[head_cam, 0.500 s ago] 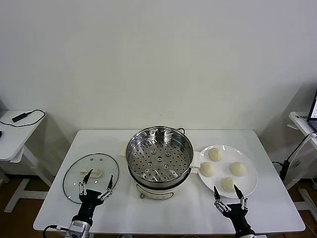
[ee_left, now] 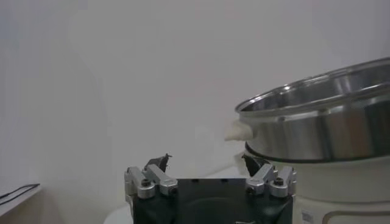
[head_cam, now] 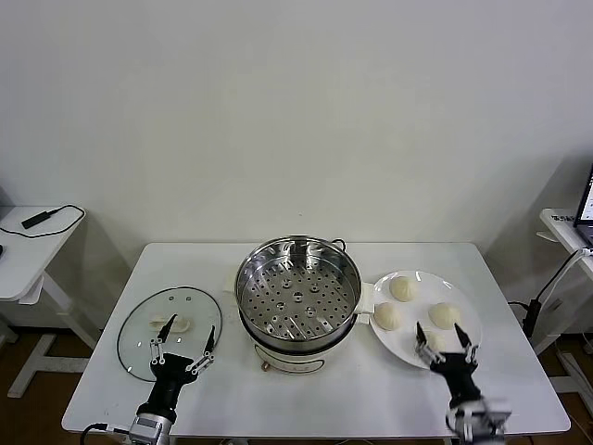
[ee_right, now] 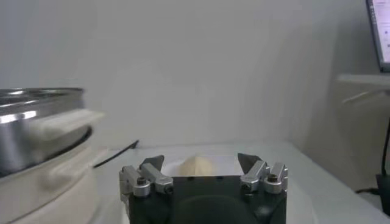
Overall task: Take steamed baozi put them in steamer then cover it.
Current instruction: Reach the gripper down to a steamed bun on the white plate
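Next, I close my right gripper around the sides of the baozi at the plate's far edge (head_cam: pixel 403 288).
The steel steamer (head_cam: pixel 296 292) stands open at the table's middle with its perforated tray bare. Three baozi (head_cam: pixel 403 288) (head_cam: pixel 387 316) (head_cam: pixel 445 315) lie on the white plate (head_cam: pixel 474 326) to its right. A fourth baozi (head_cam: pixel 430 342) at the plate's near edge is partly hidden by my right gripper (head_cam: pixel 439 334), which is open. In the right wrist view that baozi (ee_right: pixel 195 165) sits beyond the open fingers of my right gripper (ee_right: pixel 200 163). My left gripper (head_cam: pixel 190 329) is open and empty over the glass lid (head_cam: pixel 139 334).
The lid lies flat left of the steamer, its white handle (head_cam: pixel 178 324) up. In the left wrist view the steamer (ee_left: pixel 317 131) is just beside my left gripper (ee_left: pixel 204 161). A side table (head_cam: pixel 28 250) with a cable stands far left, another (head_cam: pixel 570 227) far right.
My right gripper has moved forward and right toward the plate's near side and is still above and short of the nearest baozi. The left arm has barely moved.
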You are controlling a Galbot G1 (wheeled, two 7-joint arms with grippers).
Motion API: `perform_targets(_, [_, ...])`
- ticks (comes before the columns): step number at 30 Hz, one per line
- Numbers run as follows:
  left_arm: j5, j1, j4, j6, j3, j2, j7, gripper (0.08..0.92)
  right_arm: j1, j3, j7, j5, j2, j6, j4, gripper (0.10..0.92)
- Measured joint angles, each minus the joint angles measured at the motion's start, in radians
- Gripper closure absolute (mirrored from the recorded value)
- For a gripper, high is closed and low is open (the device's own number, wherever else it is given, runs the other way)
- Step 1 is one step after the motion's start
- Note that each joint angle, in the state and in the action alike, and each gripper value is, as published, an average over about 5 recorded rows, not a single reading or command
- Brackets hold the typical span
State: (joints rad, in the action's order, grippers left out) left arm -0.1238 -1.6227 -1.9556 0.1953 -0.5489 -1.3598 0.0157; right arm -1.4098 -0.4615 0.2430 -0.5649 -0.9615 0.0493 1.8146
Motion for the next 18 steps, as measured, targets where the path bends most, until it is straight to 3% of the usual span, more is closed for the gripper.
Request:
perform_targets(10, [0.000,0.003,-0.011,0.004,0.009,-0.001,-0.001,0.177,0.404,0.216,-0.078,-0.111,0.169,-0.097,-0.226,0.203])
perform_targets(18, [0.000,0.004,-0.014,0.010,0.009,-0.006,-0.001,0.177,0.789,0.530,-0.451,-0.067,0.294,-0.144,-0.448,0.203])
